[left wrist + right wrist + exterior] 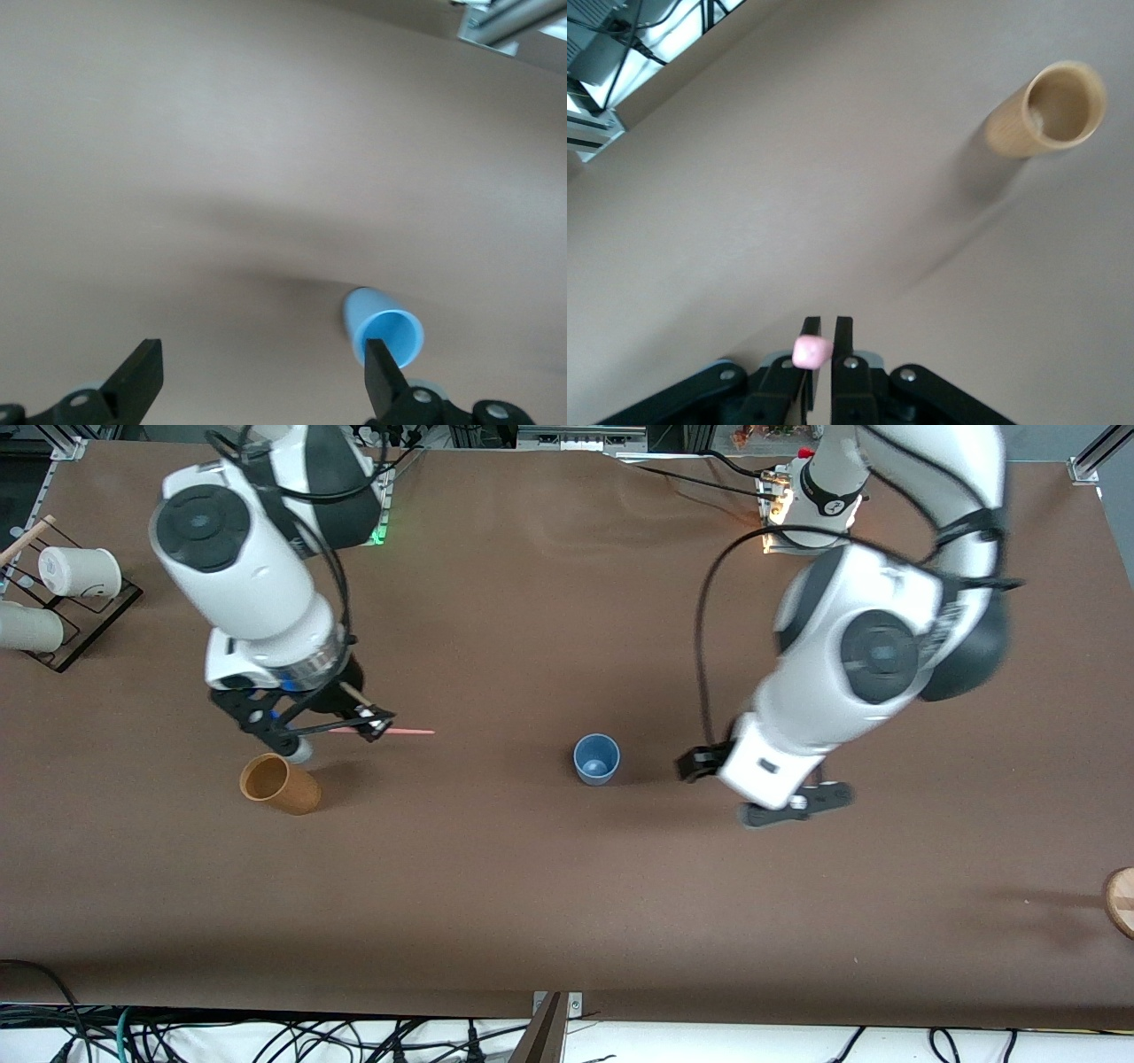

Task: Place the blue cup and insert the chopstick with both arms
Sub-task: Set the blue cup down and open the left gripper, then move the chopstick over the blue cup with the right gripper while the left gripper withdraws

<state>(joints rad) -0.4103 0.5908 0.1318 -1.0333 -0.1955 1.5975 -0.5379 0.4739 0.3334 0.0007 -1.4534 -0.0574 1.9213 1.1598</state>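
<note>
My right gripper has the chopstick. It will let go of it inside the blue cup, leaning on the blue cup's rim (578,759) toward the tan-orange cup.
The blue cup (596,759) stands upright on the brown table near its middle, mouth up. It also shows in the left wrist view as the blue cup (385,328), just past one fingertip (376,359). My left gripper (716,792) is open and empty beside the cup, toward the left arm's end of the table, and is apart from it. Its own view shows the left gripper (261,354) with its jaws wide. My right gripper (372,722) is shut on the chopstick (403,732), a thin pink stick held level and pointing toward the blue cup. The chopstick's end (812,352) shows at the right gripper (824,332).
A tan-orange cup (279,782) stands just under the right gripper, nearer to the front camera; it shows as the tan cup (1050,106) in the right wrist view. A black rack (93,615) with white cups (80,571) sits at the right arm's end. A wooden disc (1121,899) lies at the left arm's end.
</note>
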